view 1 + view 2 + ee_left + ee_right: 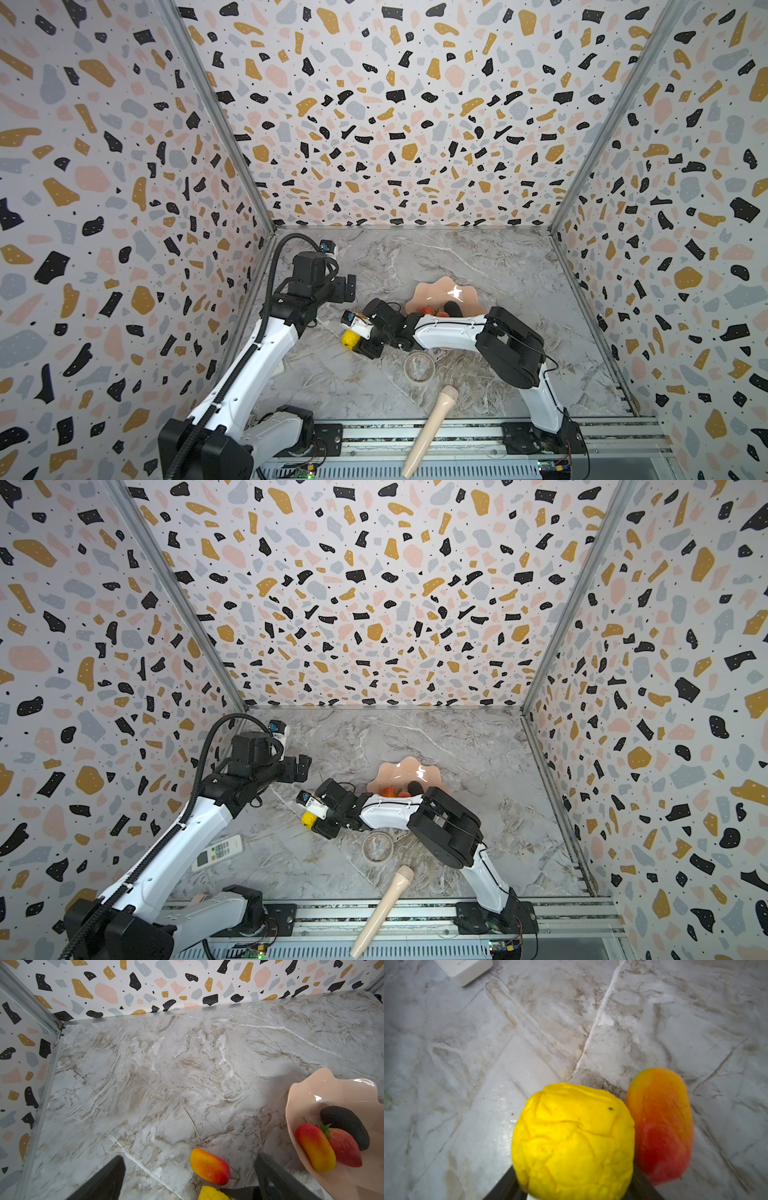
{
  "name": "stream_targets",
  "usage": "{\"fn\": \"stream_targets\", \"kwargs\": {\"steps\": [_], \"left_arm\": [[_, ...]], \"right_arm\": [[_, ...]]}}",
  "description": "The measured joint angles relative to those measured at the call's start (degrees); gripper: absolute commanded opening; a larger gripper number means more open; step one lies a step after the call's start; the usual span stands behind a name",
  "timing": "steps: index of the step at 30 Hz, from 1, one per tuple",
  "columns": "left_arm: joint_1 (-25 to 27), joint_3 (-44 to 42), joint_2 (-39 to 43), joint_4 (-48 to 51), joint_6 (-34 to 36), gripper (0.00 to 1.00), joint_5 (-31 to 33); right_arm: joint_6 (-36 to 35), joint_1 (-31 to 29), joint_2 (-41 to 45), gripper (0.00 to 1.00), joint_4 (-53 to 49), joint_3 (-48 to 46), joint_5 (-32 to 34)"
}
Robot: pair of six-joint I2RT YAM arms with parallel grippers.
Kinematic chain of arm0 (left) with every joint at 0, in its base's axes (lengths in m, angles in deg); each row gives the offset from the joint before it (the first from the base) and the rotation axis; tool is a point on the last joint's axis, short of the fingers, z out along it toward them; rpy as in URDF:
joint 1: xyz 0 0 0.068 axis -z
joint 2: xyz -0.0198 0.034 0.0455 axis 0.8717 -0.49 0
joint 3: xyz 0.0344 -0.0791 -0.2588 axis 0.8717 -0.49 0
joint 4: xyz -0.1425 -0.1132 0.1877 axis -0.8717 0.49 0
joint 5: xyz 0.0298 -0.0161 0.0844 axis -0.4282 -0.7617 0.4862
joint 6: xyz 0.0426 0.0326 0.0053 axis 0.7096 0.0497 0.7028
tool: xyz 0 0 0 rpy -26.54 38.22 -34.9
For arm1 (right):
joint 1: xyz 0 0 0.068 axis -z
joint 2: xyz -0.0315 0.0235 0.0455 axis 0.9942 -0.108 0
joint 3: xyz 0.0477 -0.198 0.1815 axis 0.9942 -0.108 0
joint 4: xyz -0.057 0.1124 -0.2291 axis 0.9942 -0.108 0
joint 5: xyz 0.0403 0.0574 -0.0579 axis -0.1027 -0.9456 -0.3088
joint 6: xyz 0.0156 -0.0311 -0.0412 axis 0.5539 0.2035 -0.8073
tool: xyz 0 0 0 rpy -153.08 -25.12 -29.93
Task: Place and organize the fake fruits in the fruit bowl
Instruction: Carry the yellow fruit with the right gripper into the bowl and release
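Note:
Next, my right gripper lets go of the bumpy yellow lemon beside the dark avocado, toward the fruit bowl's back side [436, 299].
The peach-pink fruit bowl [436, 289] [405, 769] [307, 1093] stands mid-table. Inside it lie a mango [315, 1147], a red strawberry [345, 1148] and a dark avocado [345, 1126], partly hidden by the right arm in both top views. Left of the bowl, my right gripper [353, 343] [573, 1184] is shut on the bumpy yellow lemon [350, 338] [308, 818] [573, 1142], low over the table. A second mango [209, 1166] [660, 1124] lies on the marble right beside the lemon. My left gripper [347, 289] [190, 1158] hangs open above the table, holding nothing.
A clear glass ring dish [419, 365] sits in front of the right arm. A long beige stick [430, 432] leans over the front rail. A white remote [218, 852] [467, 970] lies at the front left. Patterned walls close in three sides.

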Motion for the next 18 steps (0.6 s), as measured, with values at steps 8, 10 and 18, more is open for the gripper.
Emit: {"fn": "stream_targets", "kwargs": {"steps": [8, 10, 18], "left_arm": [[0.00, -0.26, -0.20, -0.28, 0.00, 1.00, -0.09], [0.00, -0.26, -0.39, -0.31, 0.00, 1.00, -0.22], [0.00, -0.26, -1.84, -1.18, 0.02, 1.00, -0.98]], "right_arm": [[-0.79, 2.93, 14.32, 0.42, -0.90, -6.82, -0.70], [-0.94, 5.27, 18.78, 0.42, -1.14, -8.48, -0.15], [-2.10, 16.72, 24.37, 0.42, -5.51, -11.98, 7.91]]}}
